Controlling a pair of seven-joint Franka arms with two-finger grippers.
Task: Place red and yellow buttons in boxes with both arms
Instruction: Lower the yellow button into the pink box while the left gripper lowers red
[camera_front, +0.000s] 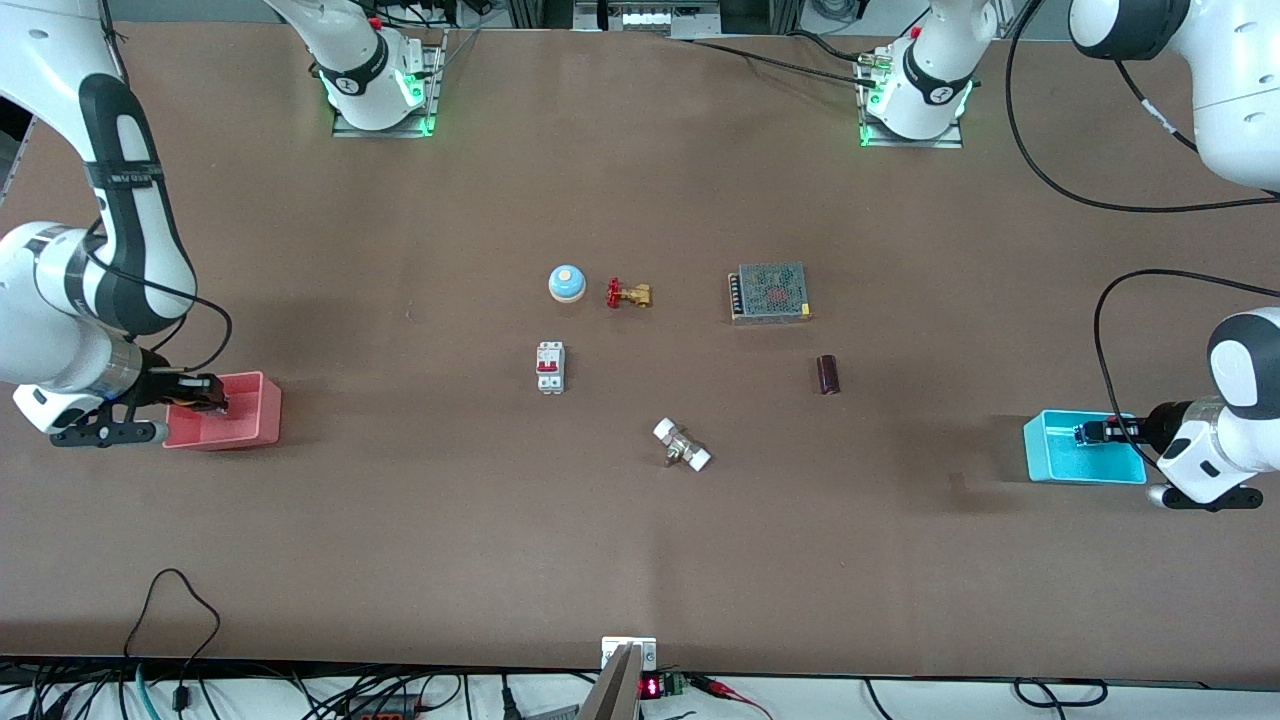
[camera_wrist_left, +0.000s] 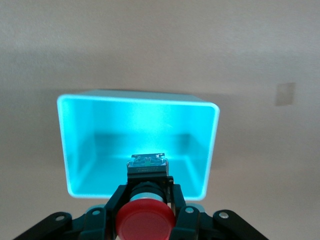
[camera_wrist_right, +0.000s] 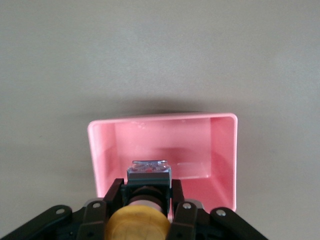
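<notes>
Next, my left gripper releases the red button, which is held over the cyan box now, near the middle of the cyan box's bottom (camera_front: 1082, 439) (camera_wrist_left: 143, 148).
My left gripper (camera_front: 1100, 433) is shut on the red button (camera_wrist_left: 145, 220) and holds it over the cyan box (camera_front: 1052, 465), which stands at the left arm's end of the table. In the left wrist view the button's black base hangs over the box's open inside (camera_wrist_left: 100, 150). My right gripper (camera_front: 205, 393) is shut on the yellow button (camera_wrist_right: 137, 225) and holds it over the pink box (camera_front: 255, 420) at the right arm's end. The right wrist view shows its base over the pink box's floor (camera_wrist_right: 200, 150).
In the table's middle lie a blue domed bell (camera_front: 566, 283), a brass valve with a red handle (camera_front: 628, 294), a grey mesh-topped unit (camera_front: 769, 292), a white breaker (camera_front: 550, 367), a dark cylinder (camera_front: 828, 374) and a white fitting (camera_front: 682, 445).
</notes>
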